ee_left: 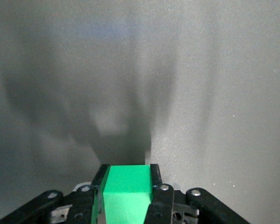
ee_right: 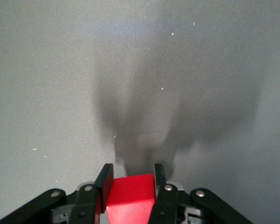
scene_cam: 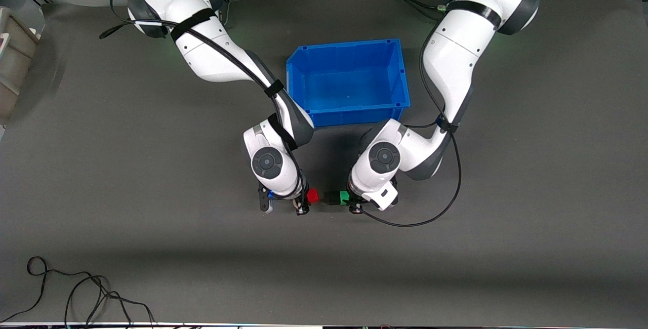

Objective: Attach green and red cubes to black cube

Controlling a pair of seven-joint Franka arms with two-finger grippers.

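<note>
I should release the red cube from my right gripper against the black cube's free side (scene_cam: pixel 320 196), opposite the green cube.
My left gripper (scene_cam: pixel 350 201) is shut on the green cube (scene_cam: pixel 344 197), which fills the gap between its fingers in the left wrist view (ee_left: pixel 127 189). My right gripper (scene_cam: pixel 305 202) is shut on the red cube (scene_cam: pixel 313 196), also seen in the right wrist view (ee_right: pixel 130 193). Both grippers hang over the mat just nearer the front camera than the bin. The black cube (scene_cam: pixel 332 198) shows between the red and green cubes, right against the green one, with a small gap to the red one. It does not show clearly in either wrist view.
An empty blue bin (scene_cam: pixel 304 73) stands between the arms, farther from the front camera than the cubes. Black cables (scene_cam: pixel 76 293) lie at the mat's near edge toward the right arm's end. A grey box (scene_cam: pixel 12 60) sits off that end.
</note>
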